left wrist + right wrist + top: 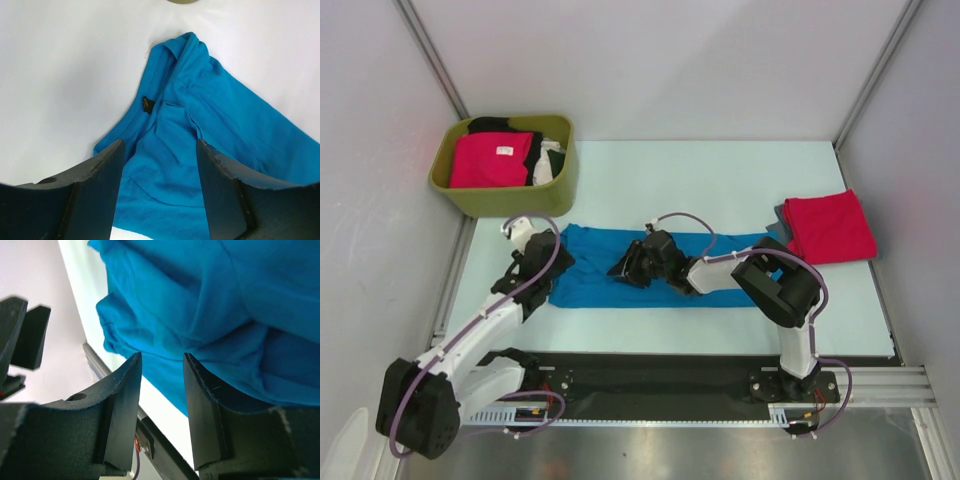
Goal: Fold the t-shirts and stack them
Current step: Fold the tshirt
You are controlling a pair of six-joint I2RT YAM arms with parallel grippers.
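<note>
A bunched fold lies crumpled across the blue t-shirt, so next my right gripper pinches the fold's near edge (192, 346) and pulls it straight along the t-shirt.
A bright blue t-shirt (595, 268) lies in a long rumpled strip across the middle of the table. My left gripper (558, 262) hangs over its left end, open. The left wrist view shows the blue cloth (200, 100) and its collar label (145, 104) beyond that gripper (160, 145), with nothing pinched. My right gripper (623, 265) is over the middle of the strip and is open too. In the right wrist view this gripper (161, 357) stands just short of a bunched blue fold (200, 300). A folded red t-shirt (830, 228) lies at the right.
An olive-green tub (560, 180) at the back left holds a crimson-pink shirt (490, 160) with a white label, plus black (495, 125) and white cloth (550, 165). Grey walls close in left and right. A black rail (650, 370) runs along the near table edge.
</note>
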